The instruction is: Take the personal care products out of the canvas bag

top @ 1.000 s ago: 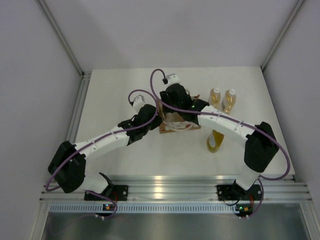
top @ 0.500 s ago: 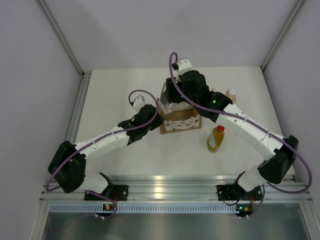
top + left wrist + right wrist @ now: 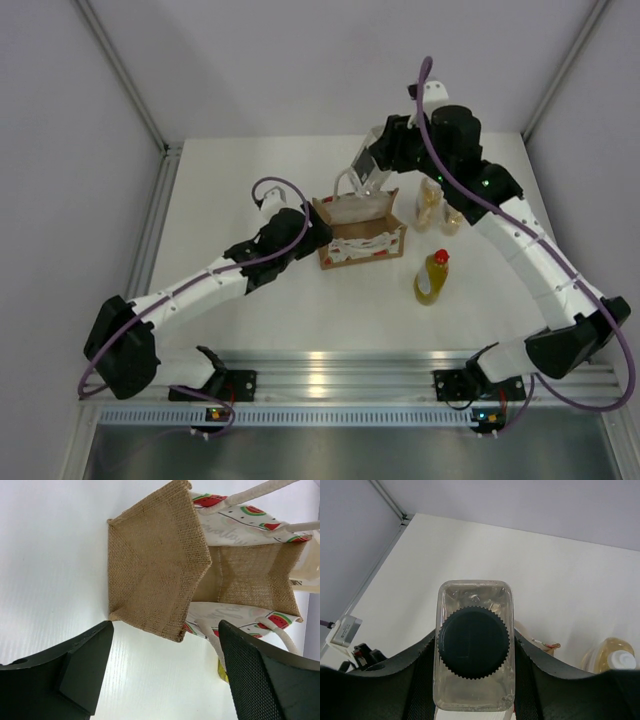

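My right gripper is to let go of the clear bottle on the table (image 3: 459,268) between the yellow bottle and the amber bottles.
The canvas bag (image 3: 362,236) stands mid-table, tan with a white watermelon-print band. In the left wrist view its burlap end (image 3: 155,570) fills the upper frame. My left gripper (image 3: 316,232) is open just left of the bag, and the fingers (image 3: 85,665) touch nothing. Above and behind the bag, my right gripper (image 3: 378,165) is shut on the clear bottle (image 3: 365,172). Its dark cap (image 3: 474,644) faces the wrist camera from between the fingers (image 3: 530,665). Two amber bottles (image 3: 430,200) (image 3: 456,212) stand right of the bag, and one shows by the wrist (image 3: 615,657). The yellow bottle (image 3: 432,278) with a red cap stands nearer the front.
The white loop handles (image 3: 250,495) stick out from the bag's mouth. A sliver of the yellow bottle (image 3: 221,667) shows beside my left gripper's right finger. Grey walls close the table at back and sides, and a metal rail (image 3: 330,370) runs along the front.
My left gripper has opened and let go of the bag's left side. My right arm has lifted the clear bottle out of the bag, up toward the back right.
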Controlling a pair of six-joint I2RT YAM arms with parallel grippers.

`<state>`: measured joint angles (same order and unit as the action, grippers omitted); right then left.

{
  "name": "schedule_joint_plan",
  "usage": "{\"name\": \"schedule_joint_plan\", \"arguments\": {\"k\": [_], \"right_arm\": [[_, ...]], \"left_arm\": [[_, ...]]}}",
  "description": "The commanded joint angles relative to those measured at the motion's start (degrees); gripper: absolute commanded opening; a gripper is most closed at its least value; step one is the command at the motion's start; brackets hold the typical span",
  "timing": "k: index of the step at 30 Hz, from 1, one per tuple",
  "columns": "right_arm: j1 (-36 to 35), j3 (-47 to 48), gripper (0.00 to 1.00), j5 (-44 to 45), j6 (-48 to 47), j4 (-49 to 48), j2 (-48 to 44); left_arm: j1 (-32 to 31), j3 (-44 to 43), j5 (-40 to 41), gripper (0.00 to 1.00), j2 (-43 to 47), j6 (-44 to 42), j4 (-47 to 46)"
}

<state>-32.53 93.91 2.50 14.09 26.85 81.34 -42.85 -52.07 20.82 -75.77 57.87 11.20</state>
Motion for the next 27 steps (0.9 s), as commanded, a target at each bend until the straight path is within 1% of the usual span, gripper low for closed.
{"name": "schedule_joint_plan", "arguments": {"k": [1,3,4,9,12,16,20,21,22,25,27], "right_arm": [[3.08,5.76,0.0,-6.36,2.7,-7.78,-6.37],[5.63,5.06,0.0,-7.51,3.66,-7.78,-7.68],[6.34,4.8,0.0,-8.38,3.84,-7.78,-8.21],[10.82,2.51,0.0,-7.34,2.53,-6.73,-12.25],[12.49,1.63,0.0,-4.62,0.33,-3.92,-13.83],[14.51,-3.28,0.0,1.43,-2.13,-3.21,-17.7],[16.18,-10.82,0.0,5.49,-3.45,-2.68,-21.57],[16.45,-12.33,0.0,6.37,-3.8,-2.68,-23.84],[16.62,-15.04,0.0,8.29,-4.59,-2.68,-24.99],[16.98,-19.01,0.0,12.07,-5.73,-2.59,-29.21],[17.15,-22.53,0.0,12.96,-6.18,-2.07,-31.58]], "left_arm": [[-0.13,-2.33,0.27,0.92,3.34,-3.55,-0.3],[-0.04,-2.94,0.54,0.94,4.31,-4.86,-0.22],[-0.13,-3.29,0.45,0.98,4.66,-5.39,-0.3],[-0.13,-4.79,-1.65,0.98,7.29,-9.52,-0.13],[-0.13,-5.14,-2.01,0.98,9.93,-11.11,1.27],[-0.13,-6.11,-0.61,0.98,13.62,-13.04,6.8],[-0.13,-8.38,0.01,0.98,16.52,-16.98,12.69],[-0.13,-8.92,0.36,0.98,17.66,-17.52,14.1],[-0.13,-9.44,1.15,0.98,18.28,-18.57,16.98],[-0.13,-11.46,2.9,0.98,20.65,-19.98,21.48],[-0.13,-12.61,5.01,0.98,22.06,-20.95,25.44]]}}
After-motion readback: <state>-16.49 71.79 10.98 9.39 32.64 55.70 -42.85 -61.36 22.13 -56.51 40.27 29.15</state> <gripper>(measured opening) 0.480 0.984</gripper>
